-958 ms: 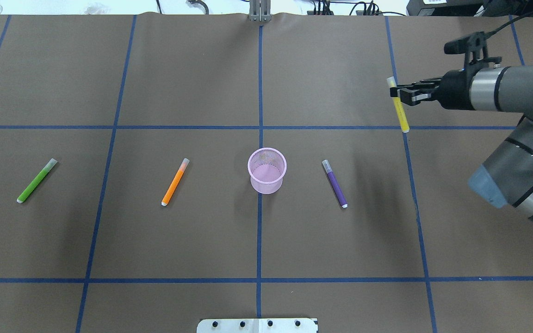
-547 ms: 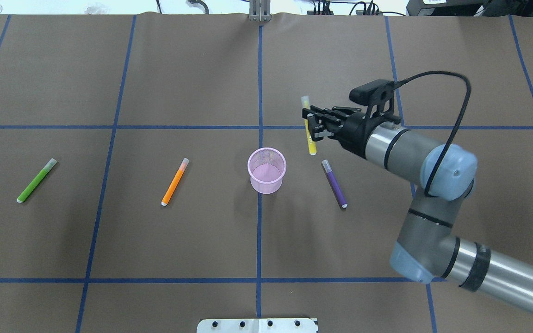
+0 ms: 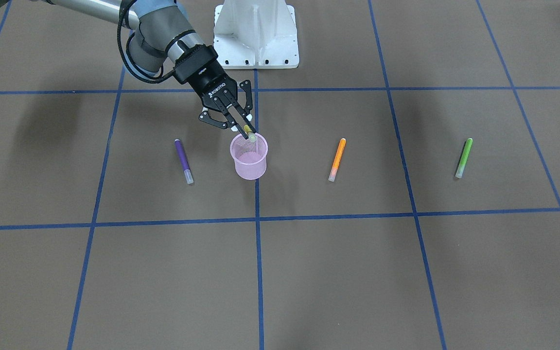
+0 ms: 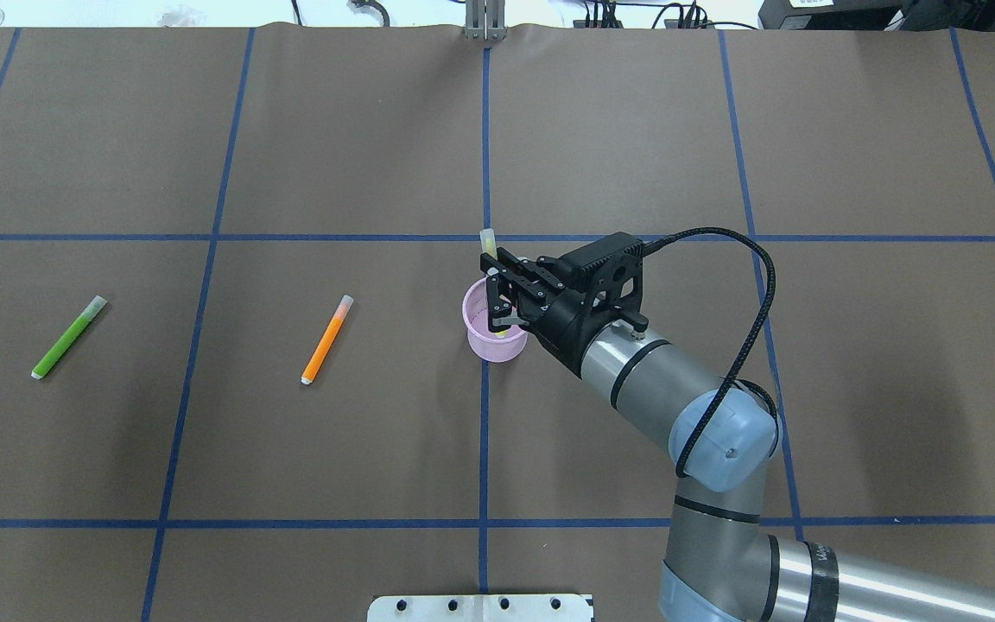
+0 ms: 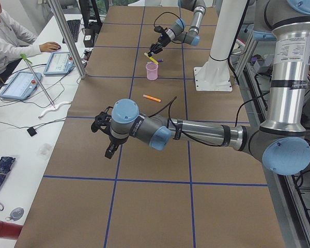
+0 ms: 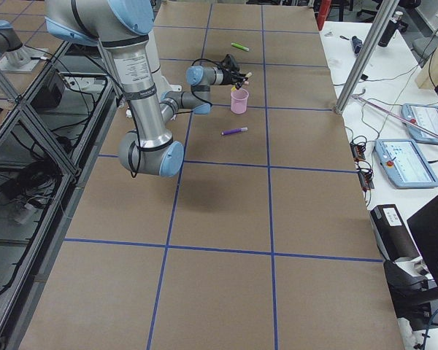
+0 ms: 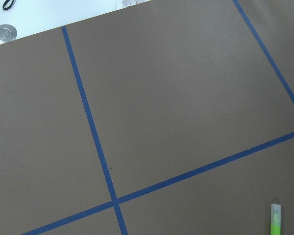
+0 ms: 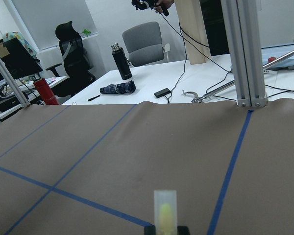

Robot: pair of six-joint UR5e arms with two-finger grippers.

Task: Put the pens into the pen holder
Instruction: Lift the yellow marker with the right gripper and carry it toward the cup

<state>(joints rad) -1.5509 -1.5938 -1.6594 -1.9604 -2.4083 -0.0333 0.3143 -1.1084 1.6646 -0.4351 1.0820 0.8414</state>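
Note:
The yellow pen, now tilted with its lower end just above the cup's rim, will go inside the pink mesh pen holder (image 3: 253,155), leaning toward the orange pen's side, and my right gripper will let go of it there.
The pink mesh cup (image 4: 482,345) (image 3: 249,165) stands at the table's centre. My right gripper (image 4: 498,292) (image 3: 245,128) hovers over its rim, shut on the yellow pen (image 4: 488,242) (image 3: 250,134). That pen is tilted, with its lower end still above the cup's rim. An orange pen (image 4: 327,339) and a green pen (image 4: 68,337) lie flat to the cup's left. The purple pen (image 3: 183,160) lies on the other side, hidden under my right arm in the overhead view. My left gripper (image 5: 106,138) shows only in the exterior left view, where it is open.
The robot's white base (image 3: 255,34) stands at the near table edge. A metal post (image 4: 484,26) rises at the far edge. A seated person (image 5: 5,41) and tablets occupy the side bench. The left wrist view shows the green pen's cap (image 7: 276,219).
My right arm swung left with the yellow pen, from the far right of the table to above the cup, and the pen's lower end is now just above the cup.

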